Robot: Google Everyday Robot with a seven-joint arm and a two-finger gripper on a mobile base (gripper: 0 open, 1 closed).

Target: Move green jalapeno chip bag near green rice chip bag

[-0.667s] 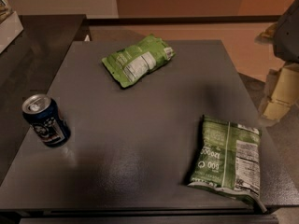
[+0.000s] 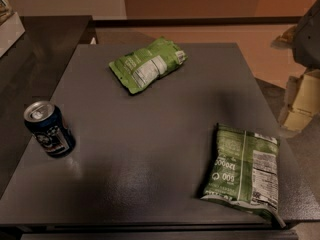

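Observation:
I will next close my gripper on the green jalapeno chip bag's middle (image 2: 248,166), beside its white nutrition panel.
The green jalapeno chip bag (image 2: 245,170) is deep green with white print and a white nutrition panel. It lies flat at the front right corner of the dark grey table (image 2: 150,134). The green rice chip bag (image 2: 147,65) is lime green with a pale label patch and lies at the back middle of the table. My gripper (image 2: 301,101) shows as cream-coloured parts at the right edge of the view, off the table's right side. It is above and to the right of the jalapeno bag and touches neither bag.
A blue soda can (image 2: 49,129) stands upright near the table's left edge. A darker counter (image 2: 40,39) adjoins the table at the back left. The floor (image 2: 260,44) lies beyond the table's far and right edges.

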